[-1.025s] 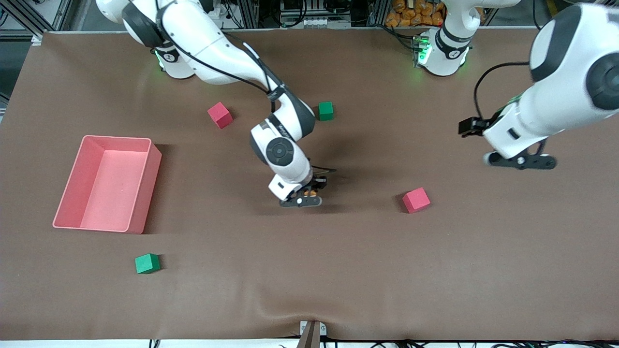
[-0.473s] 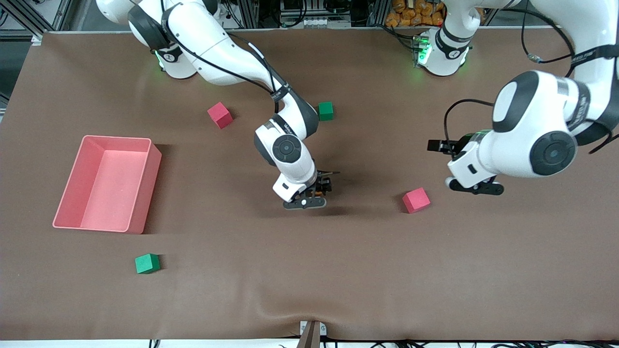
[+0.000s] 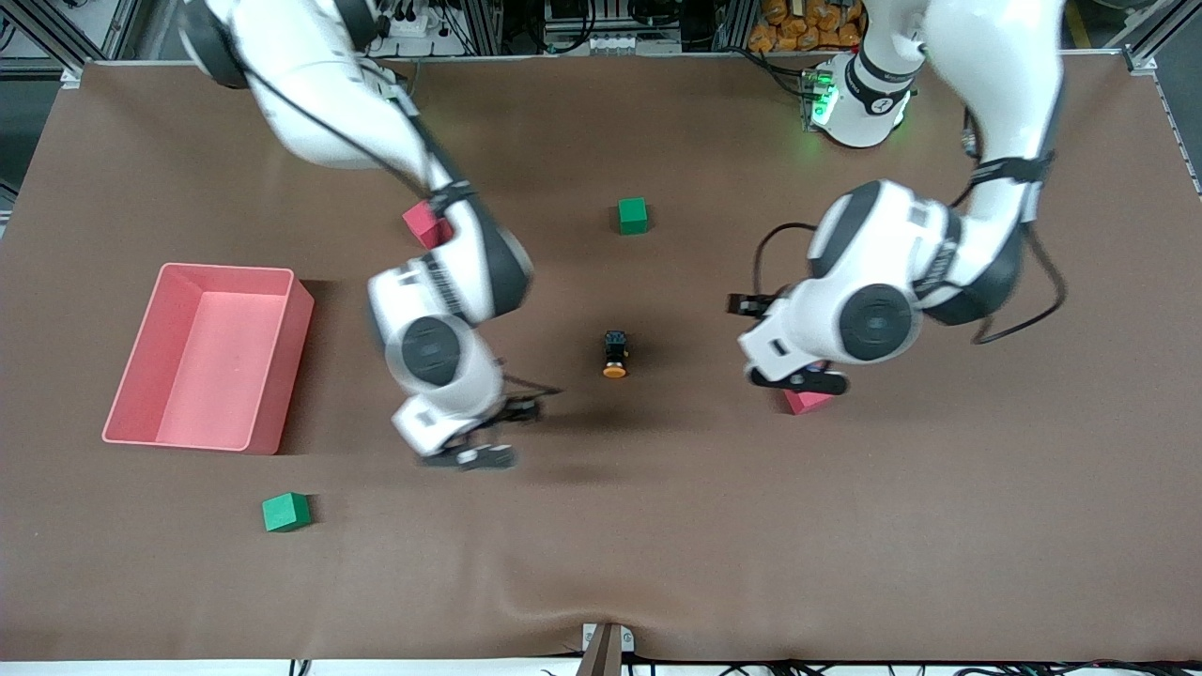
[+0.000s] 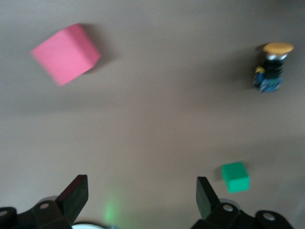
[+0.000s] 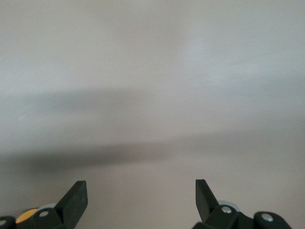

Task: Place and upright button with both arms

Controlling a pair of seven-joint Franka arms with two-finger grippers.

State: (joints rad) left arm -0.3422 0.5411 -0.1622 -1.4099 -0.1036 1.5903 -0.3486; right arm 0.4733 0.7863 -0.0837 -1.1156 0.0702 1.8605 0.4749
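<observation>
I will next move my left gripper to the button's black body (image 3: 615, 345) (image 4: 271, 75), close to its bluish end, and close it there, leaving the orange cap free.
The button (image 3: 614, 355) lies on its side in the middle of the brown table, orange cap toward the front camera and black body away from it. In the left wrist view the button (image 4: 270, 67) shows its bluish end. My right gripper (image 3: 465, 457) is open and empty, over bare table between the button and the pink bin; its wrist view (image 5: 141, 188) shows table and a bit of the button's orange cap behind a finger. My left gripper (image 3: 798, 380) is open and empty over a red cube (image 3: 809, 402), toward the left arm's end from the button; its open fingers frame bare table in the left wrist view (image 4: 140, 183).
A pink bin (image 3: 225, 270) stands toward the right arm's end. A second red cube (image 3: 423, 222) sits partly hidden by the right arm. One green cube (image 3: 633, 215) lies farther from the front camera than the button, another (image 3: 285, 512) nearer than the bin.
The right gripper has let go of the button, left it lying on the table and moved off toward the bin. The left arm has swung in over the red cube.
</observation>
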